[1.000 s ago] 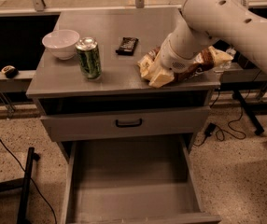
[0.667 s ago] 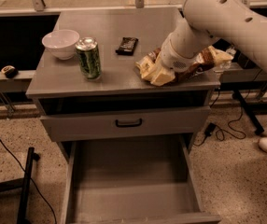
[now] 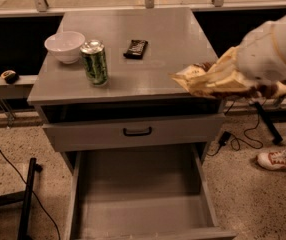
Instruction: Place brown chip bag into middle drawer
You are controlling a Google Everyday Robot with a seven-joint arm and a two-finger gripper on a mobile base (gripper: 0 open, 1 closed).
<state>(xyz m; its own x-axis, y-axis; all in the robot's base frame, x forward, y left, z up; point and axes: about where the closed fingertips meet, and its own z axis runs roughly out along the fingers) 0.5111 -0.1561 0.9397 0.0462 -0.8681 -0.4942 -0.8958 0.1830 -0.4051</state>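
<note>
The robot's gripper needs to release the brown chip bag near the front of the middle drawer's grey bottom [image 3: 160,210].
The brown chip bag [image 3: 210,79], crinkly brown and cream-yellow, hangs in the air over the cabinet's right front corner, clear of the top. My gripper [image 3: 255,86] holds it from the right and is mostly hidden behind the bag and my white arm [image 3: 273,49]. The middle drawer [image 3: 138,209] is pulled out low at the front. Its grey floor is bare, and it lies below and to the left of the bag.
On the cabinet top [image 3: 148,29] stand a green can [image 3: 95,63], a white bowl [image 3: 64,46] and a small dark candy bar [image 3: 135,48]. A shut drawer front with a black handle [image 3: 137,131] sits above the open drawer. A person's shoe [image 3: 275,160] and cables lie on the floor at right.
The bag has been lifted off the cabinet top and carried right and forward, past the right front corner. The can, bowl and candy bar have not moved.
</note>
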